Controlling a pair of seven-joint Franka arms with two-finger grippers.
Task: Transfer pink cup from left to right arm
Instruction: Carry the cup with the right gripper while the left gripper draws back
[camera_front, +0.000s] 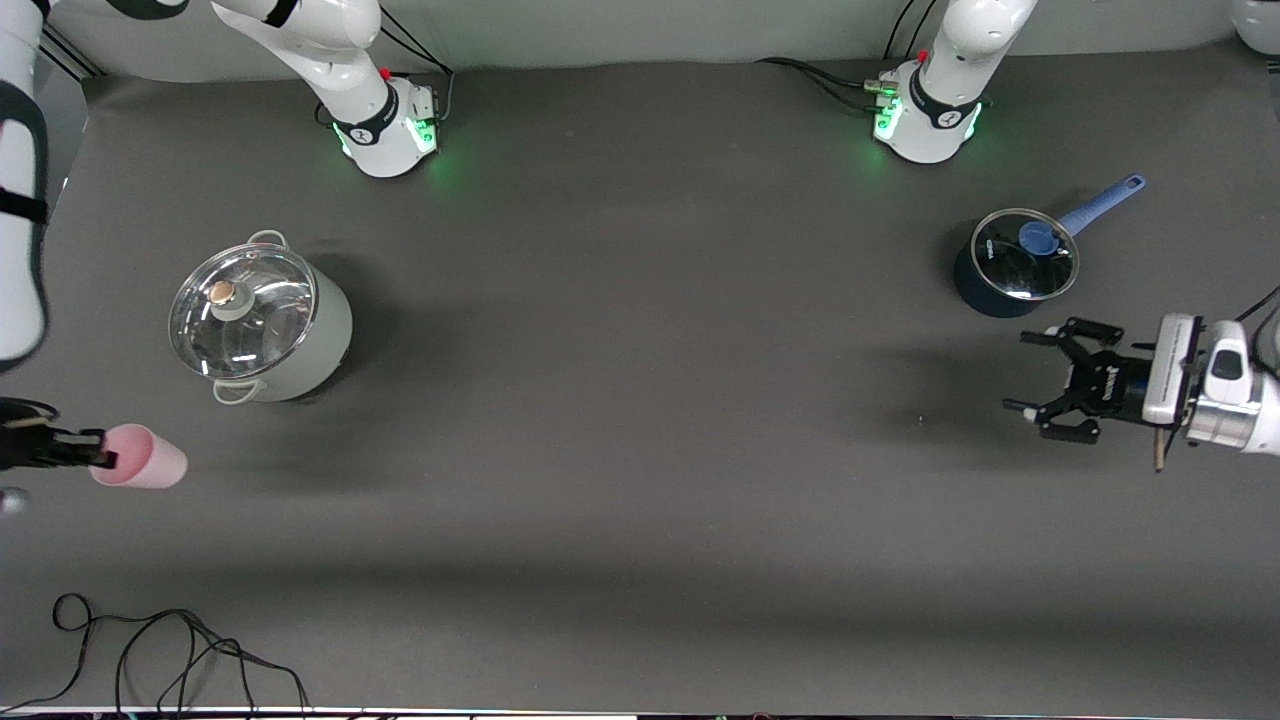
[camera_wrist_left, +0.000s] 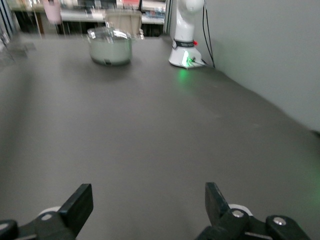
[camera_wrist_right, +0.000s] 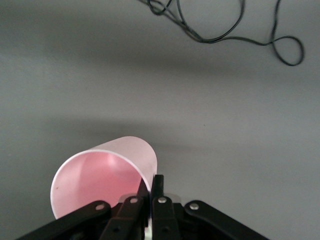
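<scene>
I should use my right gripper to set the pink cup down on the bare table (camera_front: 257, 494) (camera_wrist_right: 160, 118) between the pale pot and the black cable.
The pink cup (camera_front: 145, 458) hangs on its side over the right arm's end of the table, its mouth turned toward the right gripper (camera_front: 100, 460). That gripper is shut on the cup's rim, one finger inside and one outside. In the right wrist view the pink cup (camera_wrist_right: 105, 172) shows its pink inside, and the right gripper (camera_wrist_right: 151, 186) pinches the wall. The left gripper (camera_front: 1017, 372) is open and holds nothing, over the left arm's end of the table near the dark saucepan. In the left wrist view the left gripper (camera_wrist_left: 148, 200) has its fingers (camera_wrist_left: 80, 202) wide apart above bare table.
A pale pot with a glass lid (camera_front: 260, 320) stands toward the right arm's end, also seen as the pale pot (camera_wrist_left: 110, 46). A dark saucepan with a blue handle (camera_front: 1010, 262) stands by the left gripper. A black cable (camera_front: 180, 650) loops near the front edge.
</scene>
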